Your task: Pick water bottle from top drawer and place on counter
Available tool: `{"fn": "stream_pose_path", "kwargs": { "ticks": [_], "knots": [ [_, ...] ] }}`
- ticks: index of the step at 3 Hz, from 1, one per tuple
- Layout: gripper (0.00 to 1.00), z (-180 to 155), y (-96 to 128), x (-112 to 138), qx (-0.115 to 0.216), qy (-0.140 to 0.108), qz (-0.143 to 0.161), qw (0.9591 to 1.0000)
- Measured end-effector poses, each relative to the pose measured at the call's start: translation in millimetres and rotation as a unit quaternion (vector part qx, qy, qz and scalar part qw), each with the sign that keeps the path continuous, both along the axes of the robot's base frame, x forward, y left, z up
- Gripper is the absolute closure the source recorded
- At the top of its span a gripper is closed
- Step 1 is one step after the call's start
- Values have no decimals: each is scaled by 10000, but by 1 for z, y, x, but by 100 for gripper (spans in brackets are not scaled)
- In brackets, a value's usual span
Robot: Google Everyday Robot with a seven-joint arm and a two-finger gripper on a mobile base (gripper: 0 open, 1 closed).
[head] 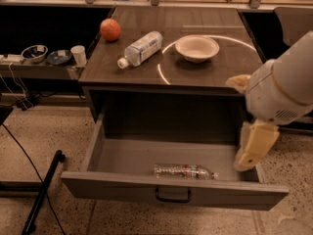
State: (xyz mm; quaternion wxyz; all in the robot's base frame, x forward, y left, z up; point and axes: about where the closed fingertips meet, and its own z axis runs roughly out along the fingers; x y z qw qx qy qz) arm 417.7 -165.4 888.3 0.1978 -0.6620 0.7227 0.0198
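The water bottle's middle (pixel 188 171), between its cap and its bottom end, should be my gripper's next spot to close on, inside the open top drawer.
The water bottle (pixel 183 171), slim and clear with a reddish-green label band, lies on its side in the open top drawer (pixel 171 192), close to the front wall, cap pointing right. The drawer has a small black handle at its front centre. The counter (pixel 142 75) is dark wood-grain with a thin white circle line. My gripper (pixel 252 148) hangs at the end of the white arm over the drawer's right end, to the right of the bottle and a little above it, not touching it.
On the counter lie a fatter clear bottle (pixel 141 48) with a whitish label, an orange ball (pixel 110 29) and a white bowl (pixel 197 48). A side shelf at the left holds small bowls (pixel 34 53) and a cup (pixel 78 54). A black stand leg (pixel 43 192) lies on the floor.
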Motion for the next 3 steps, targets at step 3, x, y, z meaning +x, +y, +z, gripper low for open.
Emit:
{"fn": "stream_pose_path", "kwargs": {
  "ticks": [3],
  "knots": [
    [0, -87, 41, 29, 201, 363, 589, 9974]
  ]
}}
